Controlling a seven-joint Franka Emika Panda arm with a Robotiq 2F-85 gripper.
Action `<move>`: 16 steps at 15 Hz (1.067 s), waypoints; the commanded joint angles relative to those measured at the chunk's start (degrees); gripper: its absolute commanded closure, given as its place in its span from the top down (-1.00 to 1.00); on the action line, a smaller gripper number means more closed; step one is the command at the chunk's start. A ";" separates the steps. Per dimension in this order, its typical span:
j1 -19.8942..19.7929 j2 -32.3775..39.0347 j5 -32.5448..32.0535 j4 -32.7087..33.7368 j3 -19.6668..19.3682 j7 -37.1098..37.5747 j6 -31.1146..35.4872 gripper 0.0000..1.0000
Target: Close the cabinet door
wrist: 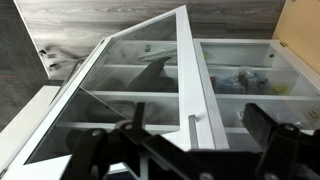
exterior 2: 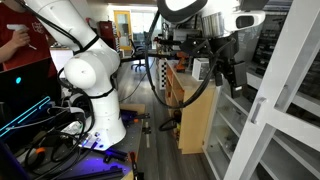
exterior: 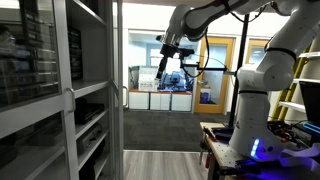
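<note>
I will next move my gripper to the small silver handle [exterior: 125, 96] [wrist: 193, 132] of the open glass cabinet door and close it there.
The white-framed glass cabinet door [wrist: 185, 70] stands open, swung away from the cabinet. Its silver metal handle [wrist: 193, 128] shows between my fingers in the wrist view. In the exterior views the door is the white upright [exterior: 117, 80] and the slanted white frame [exterior 2: 290, 70]. My gripper [wrist: 200, 150] is open and empty, in front of the door's handle edge; whether it touches the door I cannot tell. It also shows raised in the air in both exterior views [exterior: 163, 62] [exterior 2: 228, 75].
Cabinet shelves [wrist: 240, 80] hold dark items. A second glass door with a handle [exterior: 70, 100] is beside it. A wooden unit [exterior 2: 195, 120] stands next to the cabinet. The robot base [exterior: 255, 100] sits on a cluttered table. A person in red [exterior 2: 10, 45] is nearby.
</note>
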 commanded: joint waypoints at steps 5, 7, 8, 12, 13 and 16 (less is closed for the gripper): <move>3.22 7.56 4.83 2.66 -1.90 -6.11 8.60 1.00; 4.63 9.94 7.00 3.72 -2.60 -8.57 10.30 1.00; 5.54 11.28 8.24 4.38 -3.13 -10.34 11.16 1.00; 7.92 16.96 12.52 7.75 -4.69 -17.93 12.94 1.00; 8.32 18.09 13.92 8.56 -4.92 -20.06 12.95 1.00; 8.18 21.27 18.76 11.18 -4.66 -26.29 12.41 1.00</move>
